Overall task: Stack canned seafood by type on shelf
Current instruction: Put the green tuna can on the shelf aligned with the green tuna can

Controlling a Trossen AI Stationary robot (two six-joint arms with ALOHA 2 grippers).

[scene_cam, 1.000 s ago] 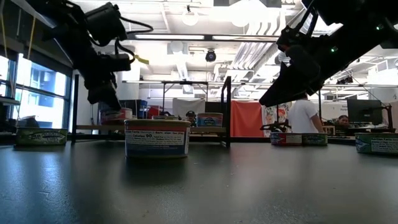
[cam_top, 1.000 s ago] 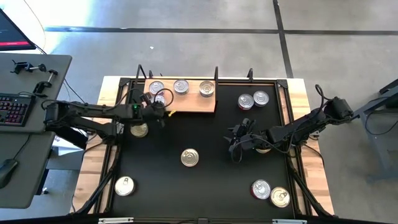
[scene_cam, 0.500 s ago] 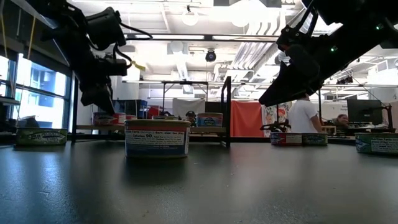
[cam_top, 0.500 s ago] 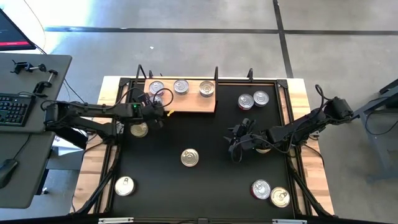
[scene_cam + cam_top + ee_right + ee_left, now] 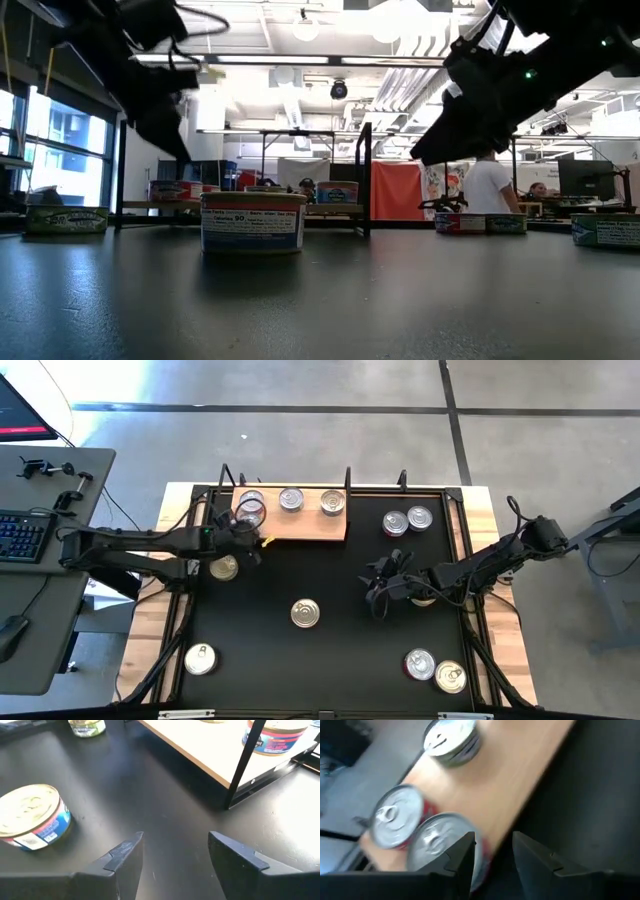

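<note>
Next, I move my right gripper to the outer silver tin of the far pair beside the shelf and close it on the tin's near rim [image 5: 418, 528].
The light wooden shelf [image 5: 300, 525] lies at the table's far side. Several tins stand on it: two red-sided tins [image 5: 250, 514] [image 5: 249, 499] at its left end, also in the left wrist view [image 5: 437, 842] [image 5: 395, 816], and two silver-lidded tins [image 5: 291, 499] [image 5: 332, 502] farther right. My left gripper [image 5: 246, 541] [image 5: 492, 855] is open and empty, just off the shelf's near left corner. My right gripper [image 5: 380, 586] [image 5: 175, 852] is open and empty above the mat at mid-right, facing a blue-labelled tin [image 5: 31, 817].
Loose tins stand on the black mat [image 5: 330, 570]: one at centre [image 5: 306, 613], one near the left arm [image 5: 224, 568], one near left [image 5: 200, 658], two far right [image 5: 396, 522] [image 5: 420, 517], two near right [image 5: 420, 663] [image 5: 450, 678]. A black post frame [image 5: 242, 762] edges the shelf.
My left gripper has drawn back from the red-sided tins at the shelf's left end, going up and toward the table's near-left. The tins stay on the shelf. My right gripper has shifted only slightly.
</note>
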